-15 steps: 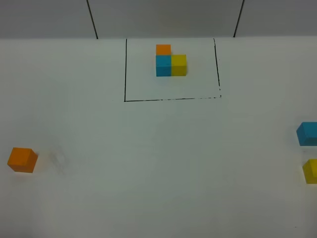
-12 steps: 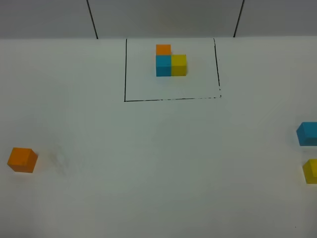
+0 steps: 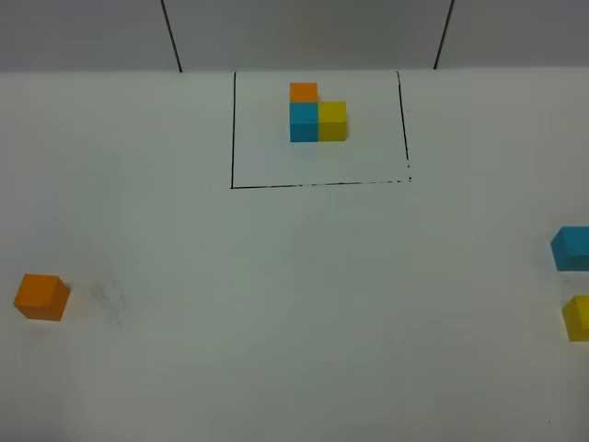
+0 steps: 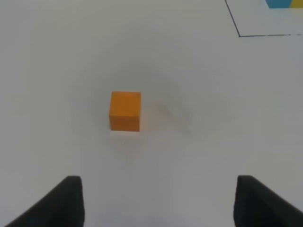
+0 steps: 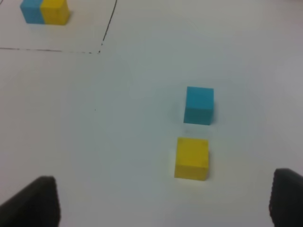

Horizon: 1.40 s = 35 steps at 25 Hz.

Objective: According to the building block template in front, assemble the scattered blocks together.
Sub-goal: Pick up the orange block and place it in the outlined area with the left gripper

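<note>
The orange cube that sits alone, outside the black drawn rectangle, will be gripped by my left gripper on two opposite sides of the orange cube (image 3: pixel 41 297) (image 4: pixel 125 111).
The building block template (image 3: pixel 317 115) is an orange, blue and yellow cube cluster inside a black drawn rectangle (image 3: pixel 232 138) at the far middle of the table. The scattered blocks lie apart: an orange cube (image 3: pixel 41 296) at the near left, and a blue cube (image 3: pixel 572 249) with a yellow cube (image 3: pixel 578 318) at the right edge. Neither arm shows in the high view. My left gripper (image 4: pixel 158 189) hangs open above the table, short of the orange cube (image 4: pixel 125 110). My right gripper (image 5: pixel 163 194) is open too, with the yellow cube (image 5: pixel 191 158) and blue cube (image 5: pixel 199 105) ahead of it.
The white table (image 3: pixel 294 304) meets a grey back wall with two dark seams (image 3: pixel 171 37). A corner of the rectangle (image 4: pixel 239 34) shows in the left wrist view, and part of the template cluster (image 5: pixel 45 12) in the right wrist view.
</note>
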Available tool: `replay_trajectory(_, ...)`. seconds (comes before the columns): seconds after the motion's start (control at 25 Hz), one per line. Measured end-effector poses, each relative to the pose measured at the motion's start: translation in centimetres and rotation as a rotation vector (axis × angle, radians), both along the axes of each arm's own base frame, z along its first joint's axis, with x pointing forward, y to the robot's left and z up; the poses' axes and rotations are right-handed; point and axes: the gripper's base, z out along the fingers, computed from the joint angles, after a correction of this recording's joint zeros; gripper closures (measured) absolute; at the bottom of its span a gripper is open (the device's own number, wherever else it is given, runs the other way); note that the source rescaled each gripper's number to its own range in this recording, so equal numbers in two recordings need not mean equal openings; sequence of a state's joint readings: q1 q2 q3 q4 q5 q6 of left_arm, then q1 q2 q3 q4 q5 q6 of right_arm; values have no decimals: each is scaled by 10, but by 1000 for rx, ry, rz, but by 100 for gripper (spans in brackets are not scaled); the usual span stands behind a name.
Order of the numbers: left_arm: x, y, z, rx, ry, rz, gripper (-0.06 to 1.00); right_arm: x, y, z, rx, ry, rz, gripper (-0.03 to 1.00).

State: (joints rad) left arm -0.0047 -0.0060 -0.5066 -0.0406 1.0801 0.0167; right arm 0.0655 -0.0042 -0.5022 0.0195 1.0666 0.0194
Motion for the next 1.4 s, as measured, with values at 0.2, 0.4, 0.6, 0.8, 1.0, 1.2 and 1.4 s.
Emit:
replay_trajectory(0.2,0,0,0,0,0,0,49,0,0,0,0,0,0,11)
replay_trajectory(0.4,0,0,0,0,0,0,49,0,0,0,0,0,0,13)
replay_trajectory(0.6,0,0,0,0,0,0,49,0,0,0,0,0,0,15)
replay_trajectory(0.8,0,0,0,-1,0,1,49,0,0,0,0,0,0,15)
replay_trajectory(1.0,11,4,4,6,60,56,42,0,0,0,0,0,0,17)
replay_trajectory(1.2,52,10,16,64,268,94,9,0,0,0,0,0,0,18)
replay_trajectory(1.4,118,9,22,71,453,89,-6,0,0,0,0,0,0,19)
